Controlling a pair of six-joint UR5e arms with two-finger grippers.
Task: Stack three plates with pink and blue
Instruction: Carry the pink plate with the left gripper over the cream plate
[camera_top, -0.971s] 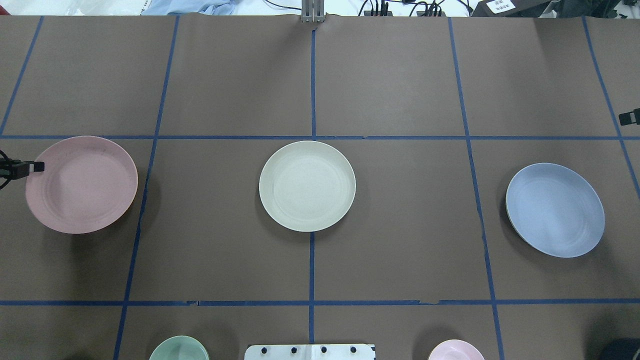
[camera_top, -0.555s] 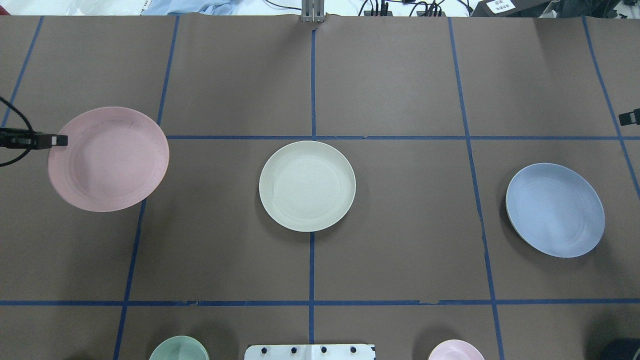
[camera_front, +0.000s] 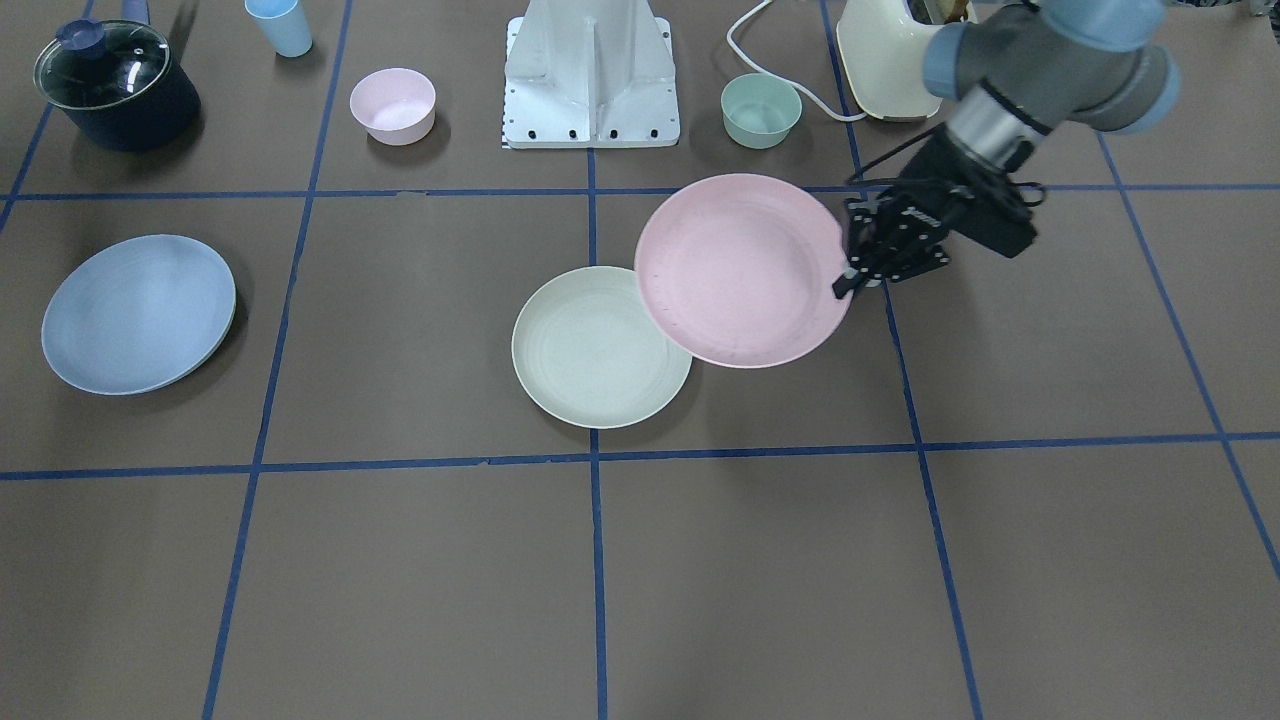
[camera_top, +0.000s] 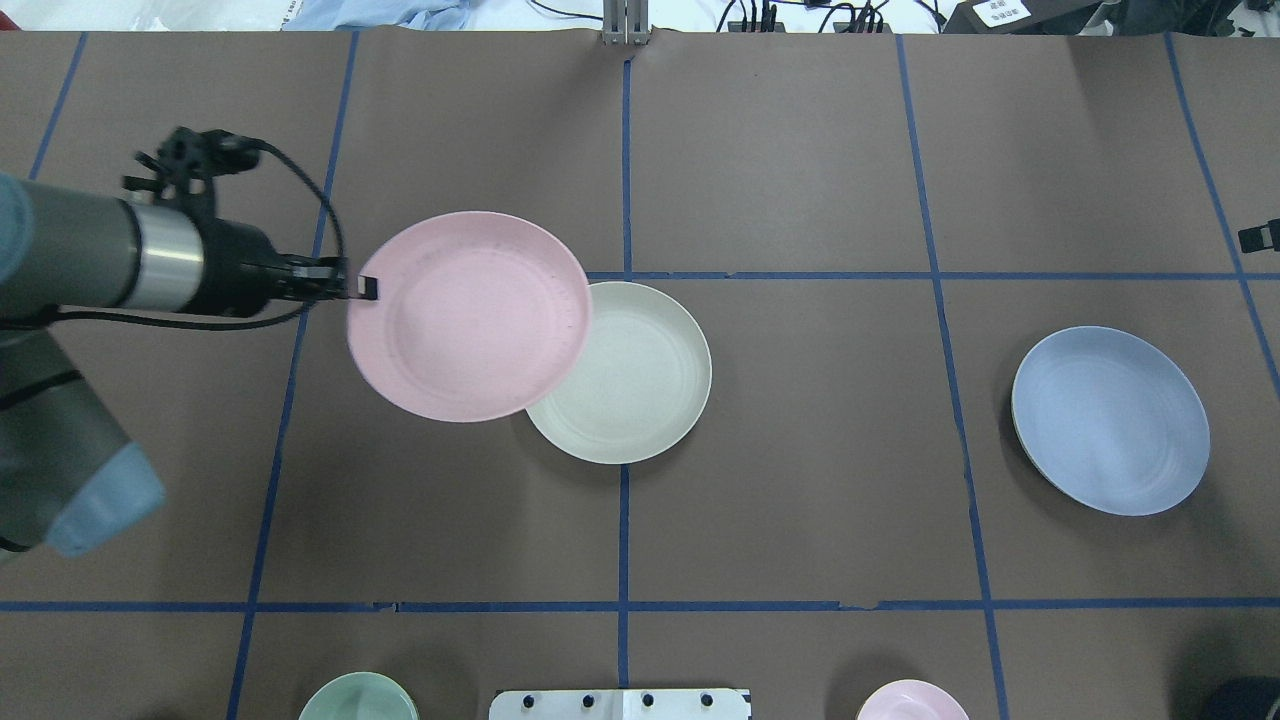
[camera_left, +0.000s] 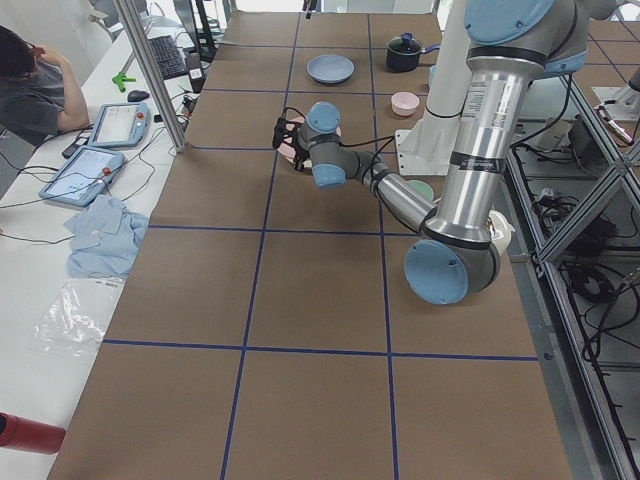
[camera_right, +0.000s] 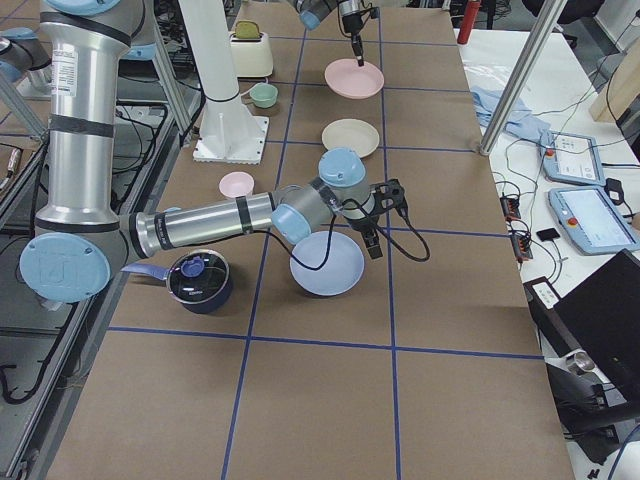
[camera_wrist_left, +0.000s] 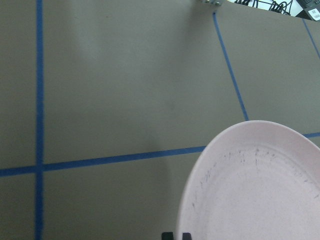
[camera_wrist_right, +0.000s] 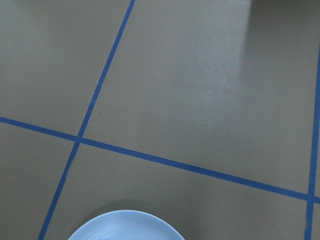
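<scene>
My right gripper should next move to the pale blue plate and close on its outer rim (camera_front: 50, 302), on the side farthest from the cream-white plate.
My left gripper (camera_top: 360, 287) is shut on the near-left rim of the pale pink plate (camera_top: 470, 315) and holds it off the table. In the overhead view the plate covers the left edge of the cream-white plate (camera_top: 640, 385), which lies flat at the table's centre. The front-facing view shows the same: gripper (camera_front: 845, 285), pink plate (camera_front: 740, 268), white plate (camera_front: 590, 350). The pale blue plate (camera_top: 1110, 420) lies alone on the right. Only a sliver of my right gripper (camera_top: 1258, 236) shows at the right edge; I cannot tell its state. Its wrist view catches the blue plate's rim (camera_wrist_right: 125, 227).
Near the robot base (camera_front: 590, 75) stand a small green bowl (camera_front: 760, 110) and a small pink bowl (camera_front: 392, 105). A lidded dark pot (camera_front: 115, 85), a blue cup (camera_front: 280, 25) and a cream appliance (camera_front: 885, 55) sit along that same edge.
My left gripper has carried the pink plate to the right, from the table's left edge to over the white plate's left rim. The white and blue plates have not moved.
</scene>
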